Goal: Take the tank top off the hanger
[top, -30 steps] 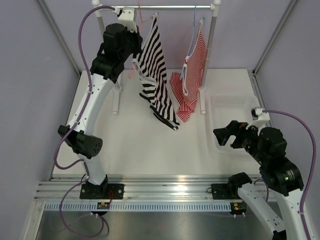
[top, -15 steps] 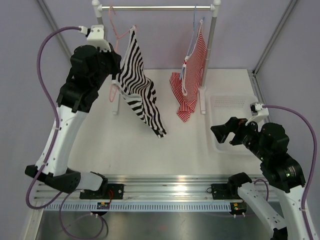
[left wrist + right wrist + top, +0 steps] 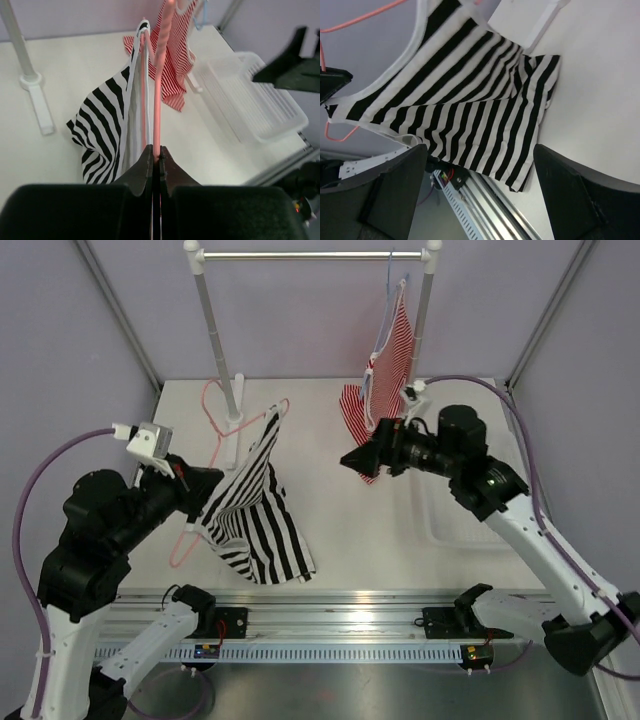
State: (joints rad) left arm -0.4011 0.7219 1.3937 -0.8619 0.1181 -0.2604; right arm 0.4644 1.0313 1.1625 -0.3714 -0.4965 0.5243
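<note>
The black-and-white striped tank top has a shoulder strap (image 3: 274,418) beside the loose end of the pink wire hanger, and my right gripper needs to close on it.
My left gripper (image 3: 203,502) is shut on the thin pink wire hanger (image 3: 158,95), held off the rack over the near left of the table. The black-and-white striped tank top (image 3: 255,525) still hangs on the hanger (image 3: 209,392), its lower hem lying on the table. In the left wrist view the tank top (image 3: 100,120) drapes left of the wire. My right gripper (image 3: 353,458) is open and empty, to the right of the tank top and pointing at it. In the right wrist view its fingers (image 3: 395,192) stand wide apart with the tank top (image 3: 470,100) beyond them.
A white clothes rack (image 3: 310,255) stands at the back, its left post base (image 3: 232,425) just behind the hanger. A red-and-white striped top (image 3: 385,390) hangs on a light blue hanger at the rod's right end. A white tray (image 3: 470,530) sits on the right.
My left arm took the hanger with the tank top off the rod and brought it down toward the near left. My right arm moved from the tray up and left toward the tank top.
</note>
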